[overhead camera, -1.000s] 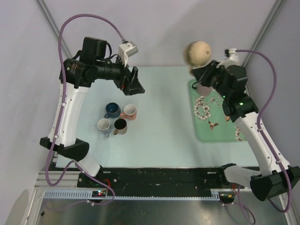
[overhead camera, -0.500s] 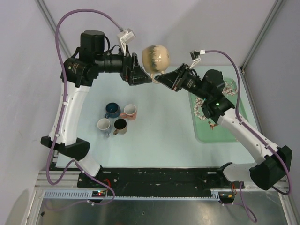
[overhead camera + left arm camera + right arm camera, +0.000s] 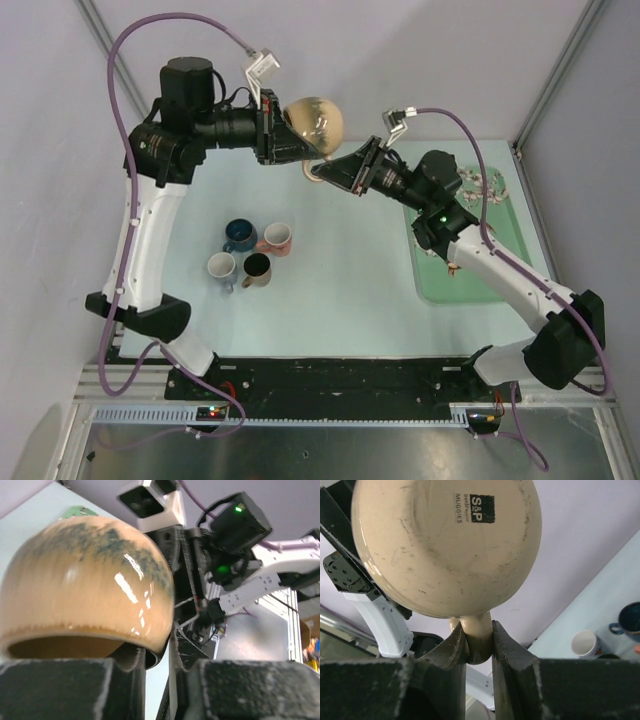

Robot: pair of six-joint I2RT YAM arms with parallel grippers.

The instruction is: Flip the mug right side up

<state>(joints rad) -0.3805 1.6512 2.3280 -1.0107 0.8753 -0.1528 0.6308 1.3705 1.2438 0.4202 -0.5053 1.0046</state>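
Observation:
Next, my left gripper lets go of the tan mug on the table [image 3: 293, 272] beside the black mug, near the pink mug.
A round tan mug [image 3: 313, 122] hangs in the air above the far middle of the table, held between both arms. My right gripper [image 3: 320, 172] is shut on its handle [image 3: 479, 632]. In the right wrist view the mug's stamped base [image 3: 445, 540] faces the camera, just above the right gripper [image 3: 479, 640]. My left gripper [image 3: 298, 143] comes in from the left. In its wrist view the left gripper [image 3: 155, 660] is shut on the rim of the mug [image 3: 85, 580], with one finger inside the mouth and one outside.
Several small mugs stand in a cluster on the left of the table: blue [image 3: 238, 235], pink [image 3: 277, 238], white [image 3: 221, 266] and black [image 3: 257, 267]. A green flowered tray [image 3: 470, 262] lies at the right. Purple cables loop over both arms.
My right arm has carried the mug leftward from above the tray to the far middle. My left gripper has risen to meet it and closed on the rim.

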